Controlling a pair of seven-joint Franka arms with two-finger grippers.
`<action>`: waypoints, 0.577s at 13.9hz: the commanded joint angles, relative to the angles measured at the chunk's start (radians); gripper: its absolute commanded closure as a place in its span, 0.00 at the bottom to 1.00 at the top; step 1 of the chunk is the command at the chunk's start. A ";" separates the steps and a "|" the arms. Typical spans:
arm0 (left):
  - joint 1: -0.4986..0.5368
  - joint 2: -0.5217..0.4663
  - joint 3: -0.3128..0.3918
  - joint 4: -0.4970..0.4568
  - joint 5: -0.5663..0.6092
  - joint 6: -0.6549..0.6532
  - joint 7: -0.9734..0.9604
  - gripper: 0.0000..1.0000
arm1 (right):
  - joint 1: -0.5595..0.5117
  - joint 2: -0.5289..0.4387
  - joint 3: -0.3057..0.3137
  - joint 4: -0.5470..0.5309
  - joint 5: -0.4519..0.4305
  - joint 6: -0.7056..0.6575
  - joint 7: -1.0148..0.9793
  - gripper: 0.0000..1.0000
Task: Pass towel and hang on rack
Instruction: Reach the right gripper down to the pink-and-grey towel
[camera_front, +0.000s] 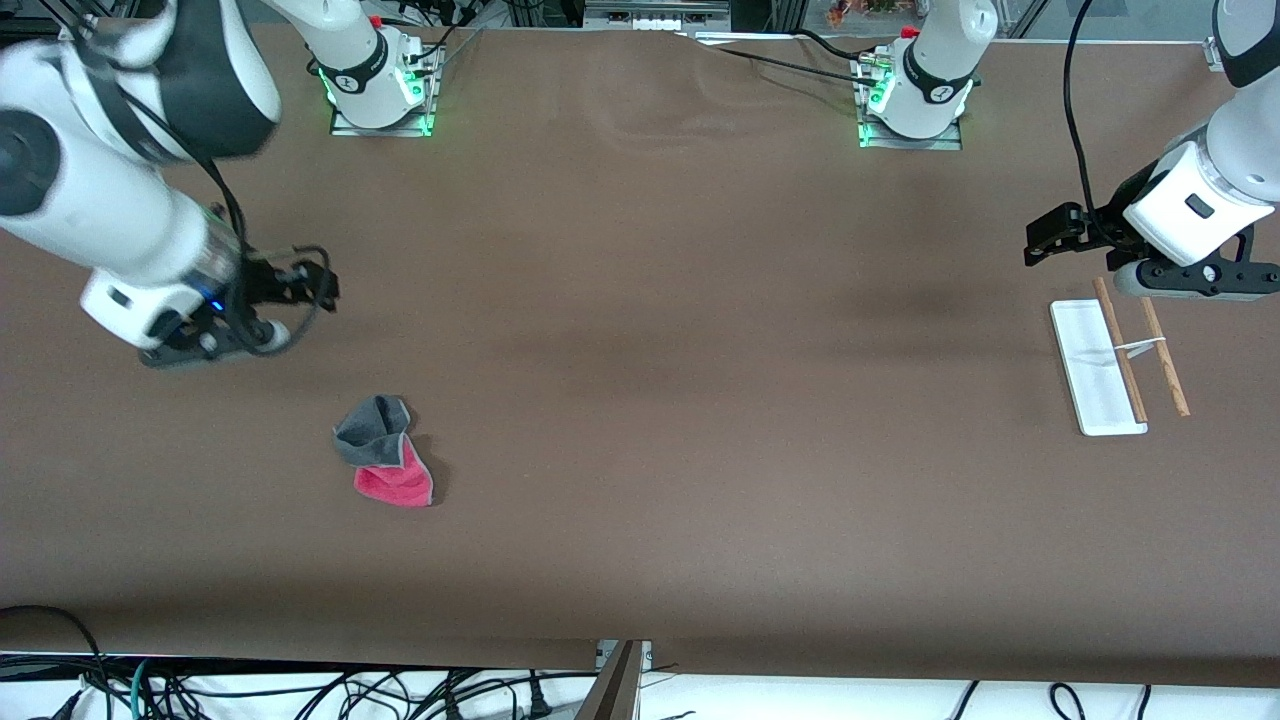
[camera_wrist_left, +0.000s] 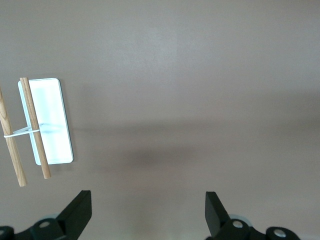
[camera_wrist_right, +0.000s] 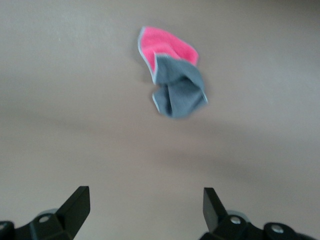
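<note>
I need to next move my right gripper to the crumpled towel and close it on the towel's rack-side edge (camera_front: 405, 444) (camera_wrist_right: 155, 79), where grey meets pink.
The towel (camera_front: 385, 460) lies crumpled on the brown table toward the right arm's end, grey face folded over the pink-red face. It also shows in the right wrist view (camera_wrist_right: 172, 75). My right gripper (camera_front: 322, 285) is open and empty, held over bare table apart from the towel; it shows in the right wrist view (camera_wrist_right: 145, 207) too. The rack (camera_front: 1100, 365) stands toward the left arm's end, with a white base, two wooden rods and a white cross-piece. It shows in the left wrist view (camera_wrist_left: 50, 120). My left gripper (camera_front: 1042, 242) is open and empty, over bare table beside the rack (camera_wrist_left: 148, 210).
The two arm bases (camera_front: 380, 85) (camera_front: 915, 100) stand along the table's edge farthest from the front camera. Cables (camera_front: 300, 690) hang below the table's near edge. Brown table surface (camera_front: 700, 350) lies between the towel and the rack.
</note>
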 joint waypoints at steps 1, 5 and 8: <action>0.008 0.014 -0.002 0.031 -0.010 -0.023 0.021 0.00 | 0.015 0.238 0.005 0.230 0.020 0.013 -0.054 0.00; 0.008 0.012 -0.002 0.031 -0.010 -0.023 0.021 0.00 | 0.015 0.493 0.023 0.471 0.052 0.079 -0.171 0.00; 0.008 0.012 -0.002 0.031 -0.010 -0.025 0.019 0.00 | 0.012 0.541 0.027 0.487 0.052 0.165 -0.313 0.00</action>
